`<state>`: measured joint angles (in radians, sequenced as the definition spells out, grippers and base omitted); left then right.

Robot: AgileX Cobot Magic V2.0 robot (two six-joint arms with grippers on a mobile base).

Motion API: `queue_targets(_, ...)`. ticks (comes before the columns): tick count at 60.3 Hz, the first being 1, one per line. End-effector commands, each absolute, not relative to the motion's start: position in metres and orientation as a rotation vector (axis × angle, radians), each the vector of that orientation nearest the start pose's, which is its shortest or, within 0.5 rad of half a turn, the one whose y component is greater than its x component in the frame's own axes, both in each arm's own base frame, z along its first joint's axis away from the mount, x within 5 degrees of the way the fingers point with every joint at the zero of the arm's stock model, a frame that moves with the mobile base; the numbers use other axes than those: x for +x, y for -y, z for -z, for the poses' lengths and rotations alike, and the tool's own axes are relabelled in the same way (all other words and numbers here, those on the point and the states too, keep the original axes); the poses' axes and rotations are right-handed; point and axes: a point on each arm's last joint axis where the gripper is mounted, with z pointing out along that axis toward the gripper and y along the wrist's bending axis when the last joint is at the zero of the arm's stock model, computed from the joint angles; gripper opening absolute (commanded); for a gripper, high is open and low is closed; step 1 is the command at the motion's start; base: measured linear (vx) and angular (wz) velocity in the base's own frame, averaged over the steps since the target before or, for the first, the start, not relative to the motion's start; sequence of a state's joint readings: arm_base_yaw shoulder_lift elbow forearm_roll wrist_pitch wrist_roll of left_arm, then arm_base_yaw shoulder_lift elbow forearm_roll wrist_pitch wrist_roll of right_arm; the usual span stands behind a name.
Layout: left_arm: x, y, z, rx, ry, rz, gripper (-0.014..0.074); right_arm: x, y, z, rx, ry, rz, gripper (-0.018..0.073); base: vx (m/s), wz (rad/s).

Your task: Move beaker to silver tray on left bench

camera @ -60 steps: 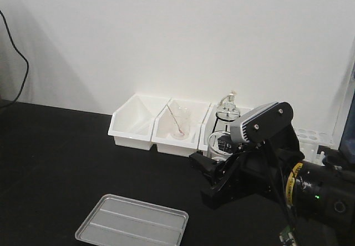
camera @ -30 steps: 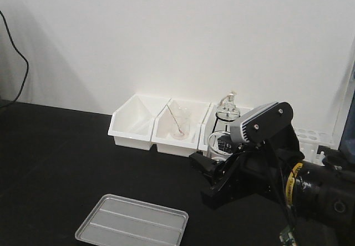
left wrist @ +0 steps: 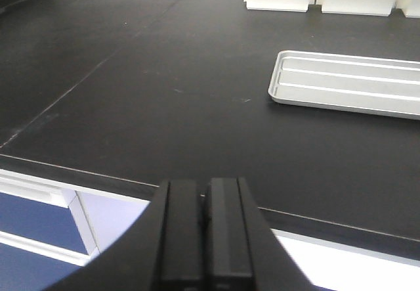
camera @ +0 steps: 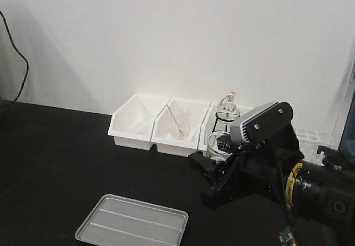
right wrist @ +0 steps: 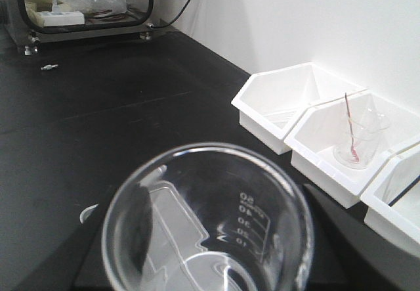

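Observation:
The robot will set the beaker, now held high above the black bench, down upright on the end of the silver tray (camera: 161,239) closest to its right gripper.
The beaker (right wrist: 210,219) is clear glass with printed marks and fills the lower right wrist view. My right gripper (right wrist: 210,265) is shut on it; one dark finger (right wrist: 141,232) shows through the glass. In the front view the beaker (camera: 217,144) is held high above the black bench (camera: 66,162), in front of the white bins, by the right gripper (camera: 213,161). The silver tray (camera: 132,222) lies flat at the front, left of the gripper, and also shows in the left wrist view (left wrist: 348,84). My left gripper (left wrist: 205,232) is shut and empty over the bench's front edge.
Three white bins (camera: 133,123) line the back wall. The middle one holds a beaker with a rod (camera: 180,125); the right one holds a glass flask (camera: 227,110). A tube rack (camera: 310,140) stands far right. An open metal-framed rack (right wrist: 85,2) stands further along the bench.
My right gripper with the beaker has shifted very slightly to the left. Nothing else has moved.

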<state>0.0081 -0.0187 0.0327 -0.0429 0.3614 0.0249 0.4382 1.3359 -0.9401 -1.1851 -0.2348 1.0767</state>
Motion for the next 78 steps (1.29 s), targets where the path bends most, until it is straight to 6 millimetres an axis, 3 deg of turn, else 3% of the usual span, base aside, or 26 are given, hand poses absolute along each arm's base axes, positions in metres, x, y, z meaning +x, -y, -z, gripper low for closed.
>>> queue_targets(1, 0.054, 0.001, -0.171, -0.018, -1.791, 0.024, 0.0001, 0.262, -0.148, -0.355, -0.625, -1.602, -0.489, -0.0011, 0.0, 0.0)
queue_targets(6, 0.054, 0.001, -0.171, -0.018, -1.791, 0.024, 0.0001, 0.264, -0.152, -0.352, -0.644, -1.599, -0.52, -0.0011, 0.0, 0.0)
queue_targets(14, 0.054, 0.001, -0.171, -0.018, -1.791, 0.024, 0.0001, 0.28, -0.163, -0.329, -0.681, -1.653, -0.542, -0.0011, 0.0, 0.0)
queue_targets(34, 0.054, 0.001, -0.171, -0.018, -1.791, 0.024, 0.0001, 0.347, -0.2, -0.285, -0.738, -1.711, -0.597, -0.0011, 0.0, 0.0)
queue_targets(50, 0.054, 0.001, -0.171, -0.018, -1.791, 0.024, 0.0001, 0.391, -0.227, -0.232, -0.795, -1.746, -0.66, -0.0011, 0.0, 0.0)
queue_targets(61, 0.054, 0.001, -0.171, -0.018, -1.791, 0.024, 0.0001, 0.407, -0.236, -0.199, -0.81, -1.784, -0.686, -0.0011, 0.0, 0.0)
queue_targets(78, 0.054, 0.001, -0.171, -0.018, -1.791, 0.024, 0.0001, 0.412, -0.24, -0.154, -0.822, -1.874, -0.708, -0.0004, 0.0, 0.0)
